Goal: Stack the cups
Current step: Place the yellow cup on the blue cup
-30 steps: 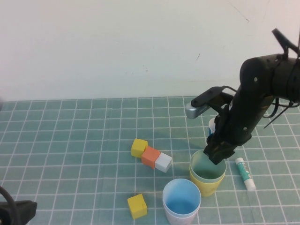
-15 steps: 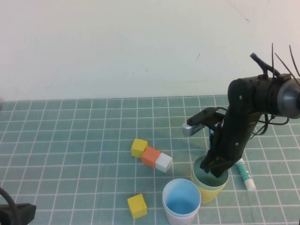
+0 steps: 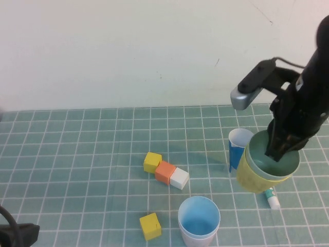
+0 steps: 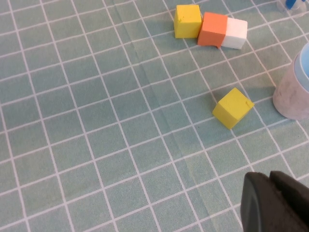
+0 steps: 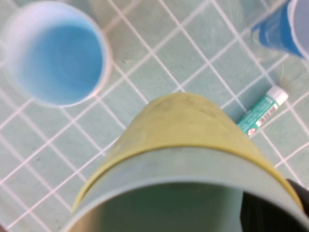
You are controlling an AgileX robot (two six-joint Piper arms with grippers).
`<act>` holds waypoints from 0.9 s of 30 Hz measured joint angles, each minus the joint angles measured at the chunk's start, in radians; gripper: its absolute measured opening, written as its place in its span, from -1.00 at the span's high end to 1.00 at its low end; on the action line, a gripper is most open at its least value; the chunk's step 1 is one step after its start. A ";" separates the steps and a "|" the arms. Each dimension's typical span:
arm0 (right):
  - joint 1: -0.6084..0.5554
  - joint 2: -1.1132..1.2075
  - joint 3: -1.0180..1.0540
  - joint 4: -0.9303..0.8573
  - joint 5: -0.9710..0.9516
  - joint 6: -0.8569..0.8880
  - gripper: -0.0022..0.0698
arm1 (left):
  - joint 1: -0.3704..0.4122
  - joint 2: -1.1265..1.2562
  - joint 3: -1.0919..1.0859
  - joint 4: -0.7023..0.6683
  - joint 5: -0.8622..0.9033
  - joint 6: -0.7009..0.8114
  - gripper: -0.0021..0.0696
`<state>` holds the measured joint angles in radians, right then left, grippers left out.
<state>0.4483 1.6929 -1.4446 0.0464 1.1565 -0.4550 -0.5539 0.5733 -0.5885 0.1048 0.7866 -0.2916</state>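
Observation:
My right gripper is going to let go of the nested green and yellow cups, now held tilted in the air, inside the light blue cup (image 3: 200,214) (image 5: 62,60).
My right gripper (image 3: 276,151) is shut on the rim of the pale green cup (image 3: 273,154), which is nested inside the yellow cup (image 3: 254,175). It holds both tilted in the air at the right. In the right wrist view the yellow cup (image 5: 181,125) and green cup (image 5: 193,166) fill the frame, with one finger inside the rim. The light blue cup (image 3: 199,221) stands upright at the front centre, also in the right wrist view (image 5: 58,53). Its outer wall looks pale pinkish in the left wrist view (image 4: 294,92). No separate pink cup shows. My left gripper (image 4: 270,200) is shut and empty at the front left.
A narrow dark blue cup (image 3: 238,148) stands just left of the held cups. A green-and-white tube (image 3: 272,198) lies under them. Yellow, orange and white blocks (image 3: 165,171) lie in a row at the centre. A single yellow block (image 3: 150,226) lies left of the light blue cup.
My right gripper reached into the green cup, shut on its rim, and lifted the nested green and yellow cups off the table, up and to the right. The left arm has not moved.

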 joint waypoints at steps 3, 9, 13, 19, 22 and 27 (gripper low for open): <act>0.031 -0.059 0.000 0.030 0.025 -0.044 0.85 | 0.000 0.000 0.000 0.000 0.000 0.000 0.95; 0.130 -0.032 0.000 0.052 0.010 -0.065 0.85 | 0.000 0.000 0.000 0.000 -0.002 0.000 0.95; 0.163 0.028 0.000 0.066 -0.046 -0.067 0.85 | 0.000 0.000 0.000 0.000 0.005 0.000 0.95; 0.171 0.111 0.000 0.096 -0.097 -0.091 0.85 | 0.000 0.000 0.000 0.000 0.040 0.000 0.95; 0.171 0.140 0.000 0.125 -0.120 -0.106 0.85 | 0.000 0.000 0.000 0.000 0.052 0.000 0.95; 0.171 0.183 0.000 0.144 -0.157 -0.115 0.68 | 0.000 0.000 0.000 0.000 0.056 0.000 0.95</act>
<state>0.6188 1.8759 -1.4446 0.1909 0.9994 -0.5697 -0.5539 0.5733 -0.5885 0.1048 0.8421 -0.2916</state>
